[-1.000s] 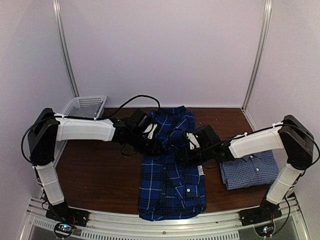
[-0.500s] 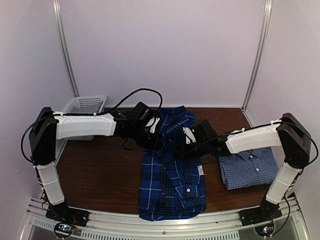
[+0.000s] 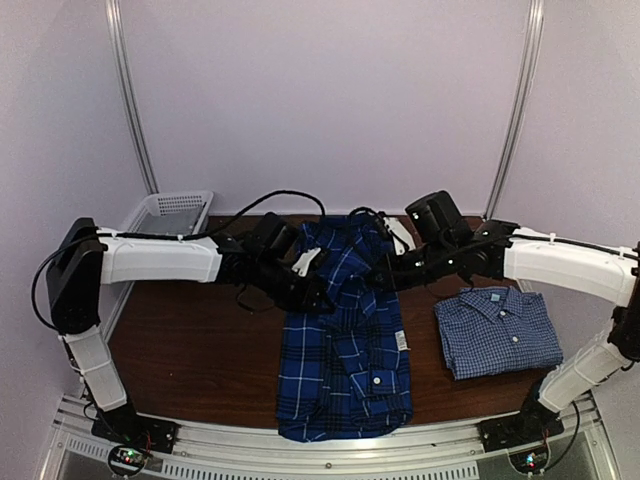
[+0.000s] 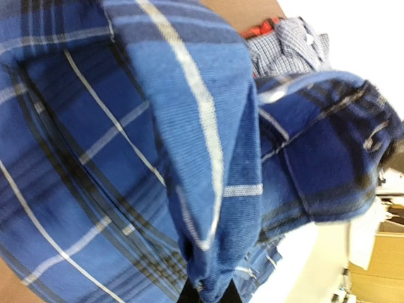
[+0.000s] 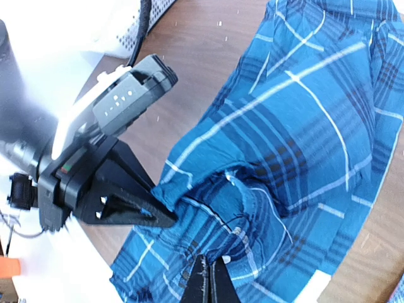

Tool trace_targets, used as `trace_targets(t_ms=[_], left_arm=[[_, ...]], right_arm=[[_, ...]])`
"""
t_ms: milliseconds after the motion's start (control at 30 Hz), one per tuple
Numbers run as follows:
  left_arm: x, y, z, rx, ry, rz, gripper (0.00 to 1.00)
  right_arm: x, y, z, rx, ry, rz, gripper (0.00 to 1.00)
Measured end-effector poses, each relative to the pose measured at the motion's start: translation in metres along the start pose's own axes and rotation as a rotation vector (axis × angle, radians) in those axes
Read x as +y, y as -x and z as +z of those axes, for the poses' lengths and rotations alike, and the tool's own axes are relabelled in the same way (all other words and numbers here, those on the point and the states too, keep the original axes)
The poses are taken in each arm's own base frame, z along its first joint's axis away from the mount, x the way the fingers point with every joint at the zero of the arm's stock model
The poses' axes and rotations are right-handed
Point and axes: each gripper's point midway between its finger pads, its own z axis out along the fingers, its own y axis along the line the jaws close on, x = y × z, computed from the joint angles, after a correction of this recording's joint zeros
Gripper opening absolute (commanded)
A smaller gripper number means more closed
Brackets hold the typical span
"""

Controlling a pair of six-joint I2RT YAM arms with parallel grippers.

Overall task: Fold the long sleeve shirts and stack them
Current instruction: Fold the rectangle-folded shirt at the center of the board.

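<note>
The robot's left gripper needs to put the plaid shirt's loose cuff down on the shirt's near part [image 3: 306,381] next to the white button.
The dark royal-blue plaid shirt [image 3: 345,350] lies lengthwise in the table's middle, one sleeve lifted and bunched between the two grippers. My left gripper [image 3: 315,298] is shut on the shirt's lifted sleeve; the cloth [image 4: 208,189] fills the left wrist view. My right gripper [image 3: 385,275] is shut on the cuff end of the shirt's sleeve; the right wrist view shows its closed tips [image 5: 211,278] pinching plaid cloth [image 5: 297,120], with the left gripper [image 5: 161,218] close by. The paler small-check shirt [image 3: 497,330] lies folded at the right.
A white mesh basket [image 3: 172,208] stands at the back left corner. Bare brown table [image 3: 200,350] shows left of the plaid shirt. The purple back wall and metal posts close the far side.
My right arm has risen and swung toward the back, drawing the plaid shirt's sleeve along. My left gripper stayed near the shirt's left edge, still gripping it.
</note>
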Motion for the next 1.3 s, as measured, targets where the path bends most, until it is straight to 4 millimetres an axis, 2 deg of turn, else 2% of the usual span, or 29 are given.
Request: trace_targets(t_ms=[100, 200, 300, 433, 533, 767, 933, 1067, 1200, 1300], left_arm=[[0.004, -0.025, 0.002, 0.032, -0.051, -0.057, 0.00], [0.018, -0.054, 0.008, 0.079, -0.064, -0.122, 0.00], [0.033, -0.082, 0.010, 0.123, -0.050, -0.186, 0.00], [0.043, -0.103, 0.006, 0.143, -0.036, -0.228, 0.00], [0.044, -0.109, 0.002, 0.139, -0.032, -0.239, 0.00], [0.041, -0.110, -0.008, 0.111, -0.035, -0.247, 0.00], [0.047, -0.123, -0.007, 0.129, -0.017, -0.265, 0.00], [0.050, -0.133, -0.005, 0.150, -0.006, -0.276, 0.00], [0.051, -0.135, -0.005, 0.153, -0.002, -0.278, 0.00], [0.051, -0.135, -0.005, 0.153, -0.001, -0.278, 0.00]], right_arm=[[0.006, -0.014, -0.003, 0.051, 0.017, -0.002, 0.00], [0.019, -0.037, 0.006, 0.116, 0.052, -0.002, 0.00], [0.036, -0.067, 0.025, 0.201, 0.089, -0.010, 0.00], [0.049, -0.101, 0.053, 0.300, 0.107, -0.015, 0.00], [0.052, -0.116, 0.063, 0.342, 0.110, -0.013, 0.00], [0.061, -0.117, 0.065, 0.350, 0.138, -0.018, 0.00], [0.079, -0.122, 0.065, 0.365, 0.179, -0.028, 0.00], [0.091, -0.135, 0.069, 0.402, 0.203, -0.045, 0.01], [0.095, -0.149, 0.074, 0.438, 0.206, -0.051, 0.01], [0.096, -0.152, 0.075, 0.443, 0.207, -0.051, 0.02]])
